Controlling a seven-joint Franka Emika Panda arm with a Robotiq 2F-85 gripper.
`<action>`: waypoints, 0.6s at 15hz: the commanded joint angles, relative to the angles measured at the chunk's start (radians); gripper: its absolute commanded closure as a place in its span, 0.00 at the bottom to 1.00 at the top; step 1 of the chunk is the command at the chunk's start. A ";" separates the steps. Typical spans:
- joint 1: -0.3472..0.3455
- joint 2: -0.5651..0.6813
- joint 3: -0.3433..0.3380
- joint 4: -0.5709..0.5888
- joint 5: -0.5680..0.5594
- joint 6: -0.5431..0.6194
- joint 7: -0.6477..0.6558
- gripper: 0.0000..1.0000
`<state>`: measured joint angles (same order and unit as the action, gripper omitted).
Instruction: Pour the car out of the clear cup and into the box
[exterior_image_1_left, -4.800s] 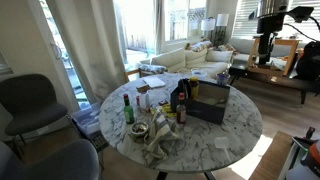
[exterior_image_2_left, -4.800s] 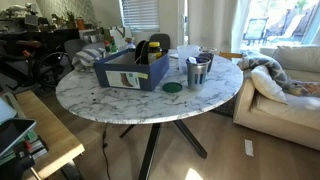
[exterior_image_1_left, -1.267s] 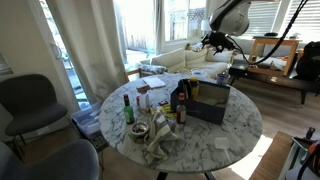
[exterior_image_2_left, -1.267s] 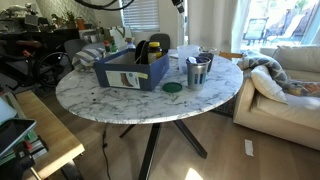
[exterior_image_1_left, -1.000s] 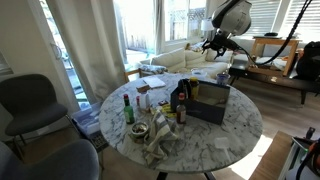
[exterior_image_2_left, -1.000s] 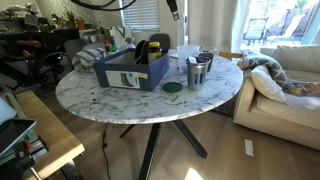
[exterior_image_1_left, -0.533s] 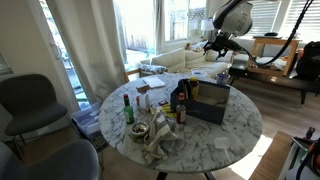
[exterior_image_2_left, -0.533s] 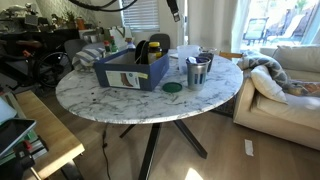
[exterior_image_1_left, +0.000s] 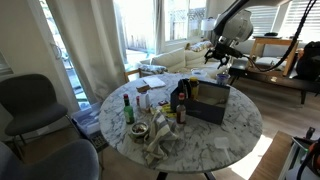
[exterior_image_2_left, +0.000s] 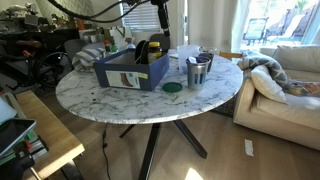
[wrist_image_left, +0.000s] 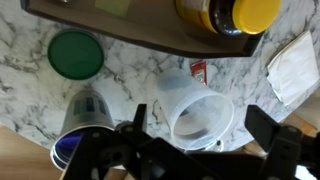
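Note:
The robot's gripper needs to go to the clear cup next and close on its rim (exterior_image_1_left: 203, 72) (wrist_image_left: 173, 124), on the side that faces the metal cup.
In the wrist view the clear cup (wrist_image_left: 197, 112) stands on the marble table, seen from above through my gripper (wrist_image_left: 200, 128). The gripper's fingers are wide apart and hold nothing. A small red and white thing (wrist_image_left: 197, 72) lies against the cup's far side; I cannot tell whether it is the car. The navy box (wrist_image_left: 150, 32) runs along the top edge. In both exterior views the gripper (exterior_image_1_left: 222, 55) (exterior_image_2_left: 162, 16) hangs well above the box (exterior_image_1_left: 210, 102) (exterior_image_2_left: 132, 70). The clear cup (exterior_image_2_left: 204, 60) sits beside the box, behind a metal cup.
A metal cup (wrist_image_left: 85, 118) (exterior_image_2_left: 196, 73) stands close beside the clear cup, with a green lid (wrist_image_left: 75, 54) (exterior_image_2_left: 173, 87) near it. A yellow-lidded jar (wrist_image_left: 238, 12) is in the box. Dark bottles (exterior_image_1_left: 127, 108) and a crumpled cloth (exterior_image_1_left: 160, 140) crowd one side of the table.
The arm has come down from high above and moved over the table toward the box and cups. The table objects have not moved.

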<state>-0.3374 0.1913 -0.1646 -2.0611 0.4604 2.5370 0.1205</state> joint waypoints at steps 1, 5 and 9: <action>0.057 0.008 -0.054 -0.030 -0.107 0.042 0.194 0.00; 0.045 0.011 -0.052 -0.015 -0.063 0.067 0.184 0.00; 0.057 0.030 -0.072 -0.004 -0.098 0.092 0.246 0.00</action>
<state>-0.3036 0.2022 -0.2112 -2.0762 0.3961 2.6081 0.3127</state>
